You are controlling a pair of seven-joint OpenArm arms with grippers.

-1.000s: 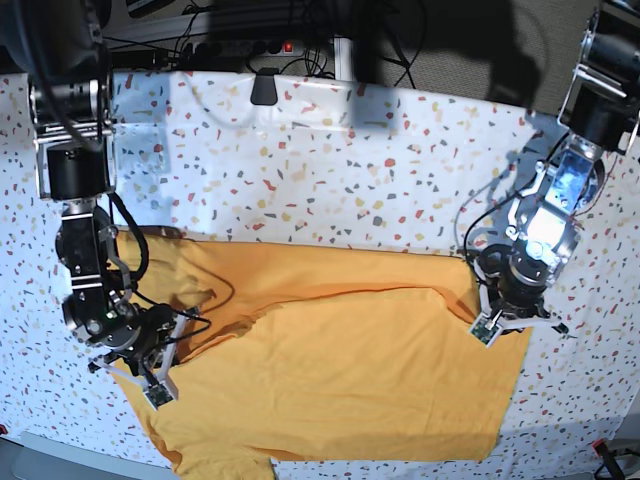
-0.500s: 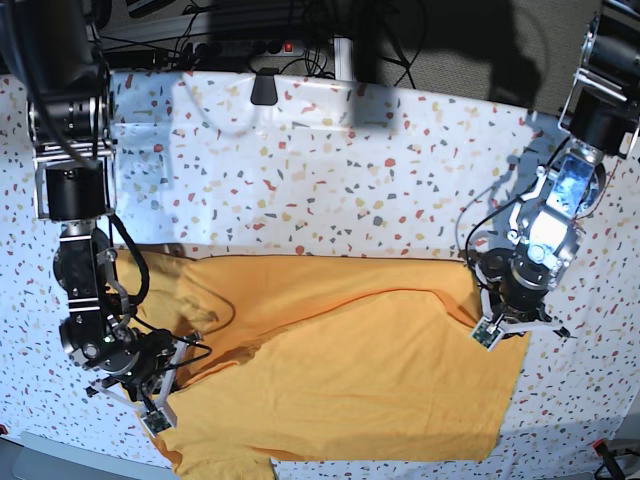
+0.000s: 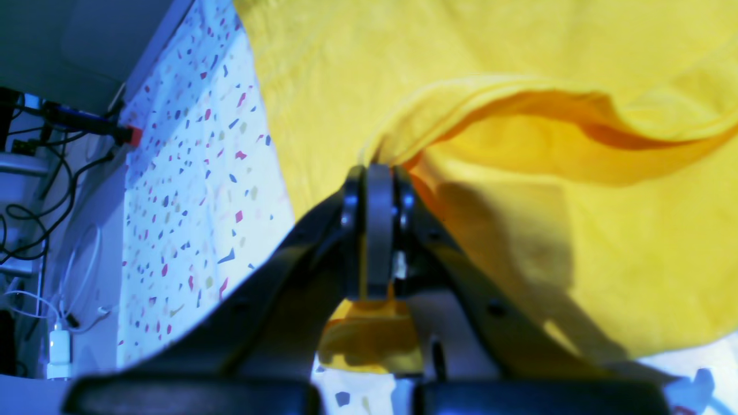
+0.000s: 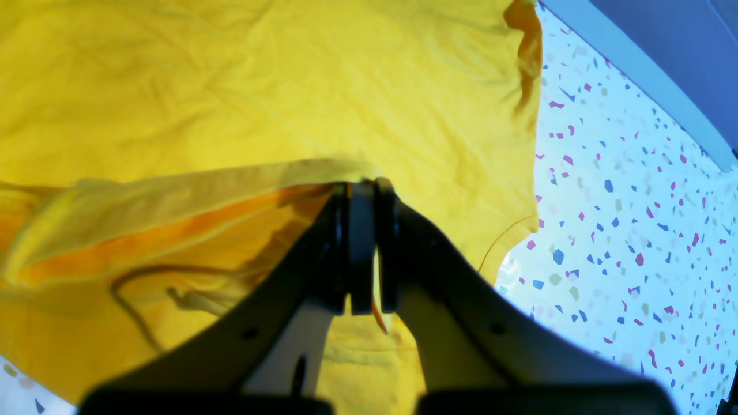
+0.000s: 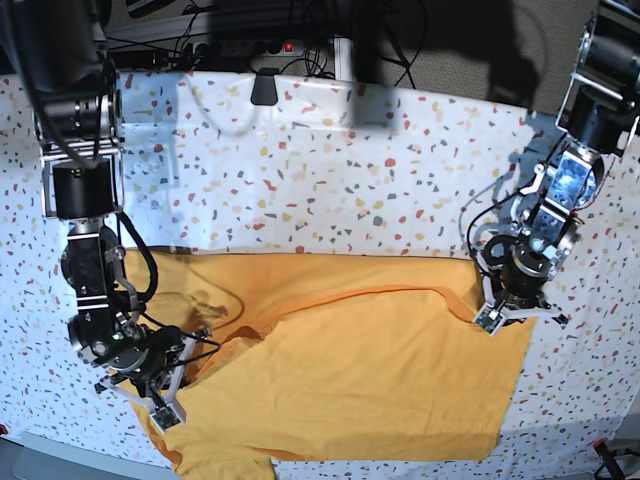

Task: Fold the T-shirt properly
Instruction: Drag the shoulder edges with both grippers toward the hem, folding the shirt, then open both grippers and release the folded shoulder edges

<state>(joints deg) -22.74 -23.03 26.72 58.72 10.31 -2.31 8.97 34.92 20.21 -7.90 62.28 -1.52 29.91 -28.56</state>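
The T-shirt has a raised fold. I should put that fold down with my left gripper on the lower layer just inside its side edge (image 5: 504, 348) (image 3: 326, 170).
The orange-yellow T-shirt (image 5: 350, 360) lies across the near half of the table, its upper layer partly folded toward the front edge. In the base view my left gripper (image 5: 497, 312) pinches the shirt's right edge. My right gripper (image 5: 165, 402) pinches cloth at the shirt's near left. The left wrist view shows the left gripper (image 3: 377, 173) shut on a raised fold of the T-shirt (image 3: 576, 242). The right wrist view shows the right gripper (image 4: 360, 187) shut on a lifted hem of the T-shirt (image 4: 288, 86). No lettering shows.
The white speckled tablecloth (image 5: 330, 170) covers the table. A black clip-like object (image 5: 264, 87) sits at the far edge, with a power strip and cables (image 5: 250, 45) behind it. The table's front edge runs just below the shirt's hem.
Both grippers stay shut on the cloth. The right gripper has moved nearer the front edge and a little right, and the shirt's far edge has come toward the front.
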